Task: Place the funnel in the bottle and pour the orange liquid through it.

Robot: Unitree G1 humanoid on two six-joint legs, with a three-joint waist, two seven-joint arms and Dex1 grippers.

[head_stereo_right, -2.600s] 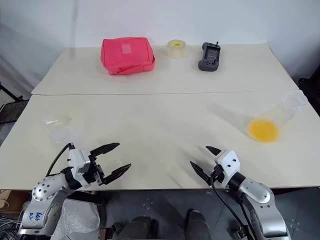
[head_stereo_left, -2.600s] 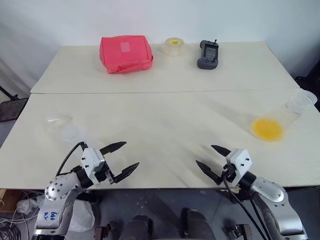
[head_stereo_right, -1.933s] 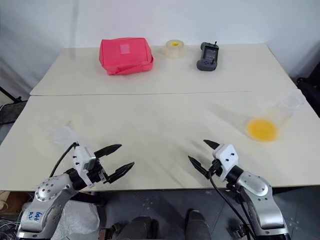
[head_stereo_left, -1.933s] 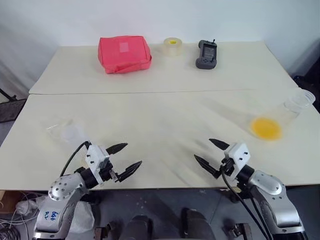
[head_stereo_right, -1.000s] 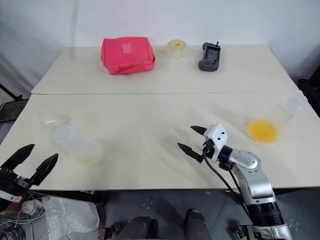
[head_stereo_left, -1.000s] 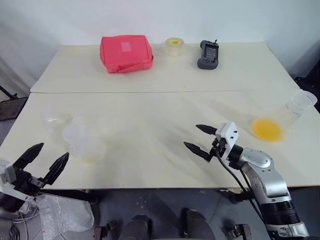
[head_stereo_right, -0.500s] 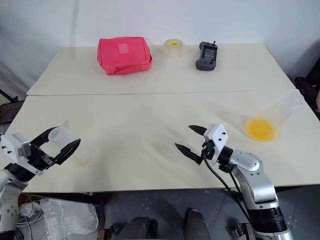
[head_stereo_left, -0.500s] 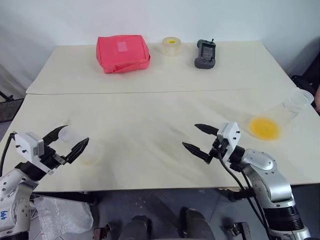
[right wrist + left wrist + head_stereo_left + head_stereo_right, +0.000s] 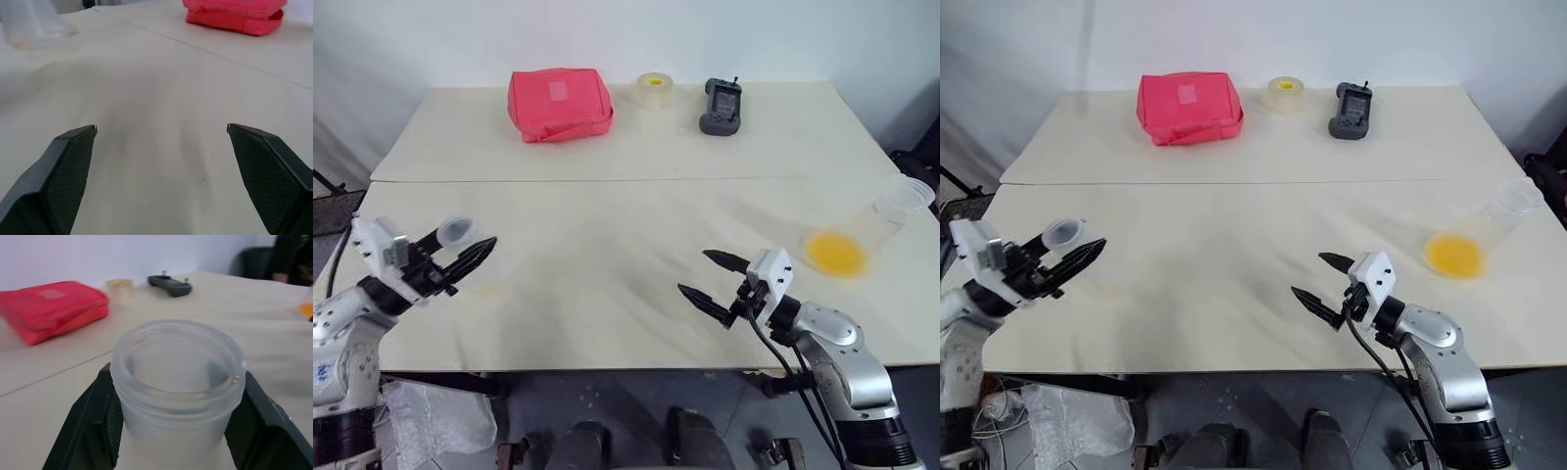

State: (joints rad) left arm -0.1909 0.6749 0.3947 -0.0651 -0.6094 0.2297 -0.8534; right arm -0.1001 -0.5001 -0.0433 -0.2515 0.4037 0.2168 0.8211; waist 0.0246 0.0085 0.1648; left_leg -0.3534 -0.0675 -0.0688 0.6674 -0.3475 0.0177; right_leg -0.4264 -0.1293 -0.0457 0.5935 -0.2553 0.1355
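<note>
I will set the small clear bottle down with my left gripper and let go of it on the bare table just off my right gripper's open fingertips (image 9: 649, 265).
The small clear bottle (image 9: 456, 229) is held up over the table near the left edge, its round mouth (image 9: 178, 357) facing the left wrist camera. My left gripper (image 9: 468, 238) is shut on the bottle's neck, one black finger (image 9: 100, 416) against each side. Far to the right sits a larger clear flask (image 9: 886, 215) with the orange liquid (image 9: 835, 253) pooled in its base. My right gripper (image 9: 695, 272) hovers open and empty over the table's front, left of the flask. In the right wrist view the bottle (image 9: 34, 24) shows far beyond the open fingers. I cannot make out the funnel.
At the back of the table lie a red pouch (image 9: 560, 103), a tape roll (image 9: 654, 90) and a black handheld device (image 9: 721, 106). A seam (image 9: 626, 180) runs across between the two tabletops. The flask sits close to the right edge.
My left gripper came from above the table's front-left part, reached the bottle and closed around its neck. The right gripper stayed open and nearly in place.
</note>
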